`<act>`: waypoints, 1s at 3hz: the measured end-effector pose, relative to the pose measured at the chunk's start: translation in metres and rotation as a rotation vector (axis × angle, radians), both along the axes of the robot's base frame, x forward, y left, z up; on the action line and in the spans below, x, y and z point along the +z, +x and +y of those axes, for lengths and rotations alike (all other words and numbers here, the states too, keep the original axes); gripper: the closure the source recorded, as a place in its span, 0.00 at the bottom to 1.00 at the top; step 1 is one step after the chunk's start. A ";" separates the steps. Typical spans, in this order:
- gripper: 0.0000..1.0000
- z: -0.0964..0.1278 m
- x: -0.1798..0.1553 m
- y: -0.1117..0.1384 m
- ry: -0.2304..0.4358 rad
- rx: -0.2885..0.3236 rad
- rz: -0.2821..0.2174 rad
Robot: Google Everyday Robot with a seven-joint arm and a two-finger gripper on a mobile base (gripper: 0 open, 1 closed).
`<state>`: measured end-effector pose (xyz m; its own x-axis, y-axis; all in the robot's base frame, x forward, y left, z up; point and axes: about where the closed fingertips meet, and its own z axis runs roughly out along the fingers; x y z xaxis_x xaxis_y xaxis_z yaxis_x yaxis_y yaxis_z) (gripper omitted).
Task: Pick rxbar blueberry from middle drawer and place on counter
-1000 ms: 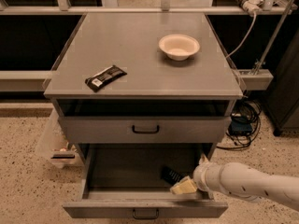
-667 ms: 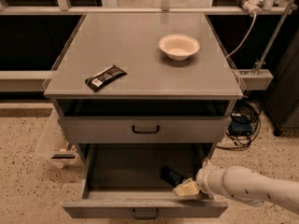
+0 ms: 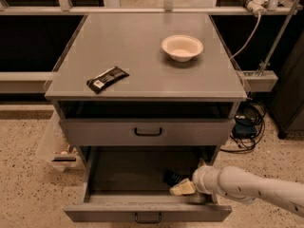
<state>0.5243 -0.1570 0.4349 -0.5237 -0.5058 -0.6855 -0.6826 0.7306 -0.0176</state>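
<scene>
I should grip the near end of the rxbar blueberry (image 3: 178, 180), toward the open middle drawer's front.
The middle drawer (image 3: 118, 213) stands pulled open at the bottom of the cabinet. A small dark flat bar, the rxbar blueberry (image 3: 171, 176), lies on the drawer floor near the right rear and is partly hidden by my gripper. My gripper (image 3: 182, 188) reaches in from the right on a white arm. It sits low inside the drawer, just in front of the bar and against it. The counter (image 3: 137, 37) is the grey cabinet top above.
A black-wrapped bar with a white label (image 3: 108, 79) lies at the counter's front left. A white bowl (image 3: 182, 47) stands at its back right. The drawer front above (image 3: 147, 132) is shut. Cables (image 3: 247, 127) lie on the floor to the right, and a clear bin (image 3: 57, 148) stands to the left.
My gripper and wrist have shifted slightly left inside the drawer, closer to the dark bar. Nothing else has moved.
</scene>
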 end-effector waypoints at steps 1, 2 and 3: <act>0.00 0.015 -0.012 0.016 -0.004 0.040 -0.013; 0.00 0.026 -0.026 0.023 -0.029 0.076 -0.004; 0.00 0.030 -0.046 0.020 -0.073 0.106 0.028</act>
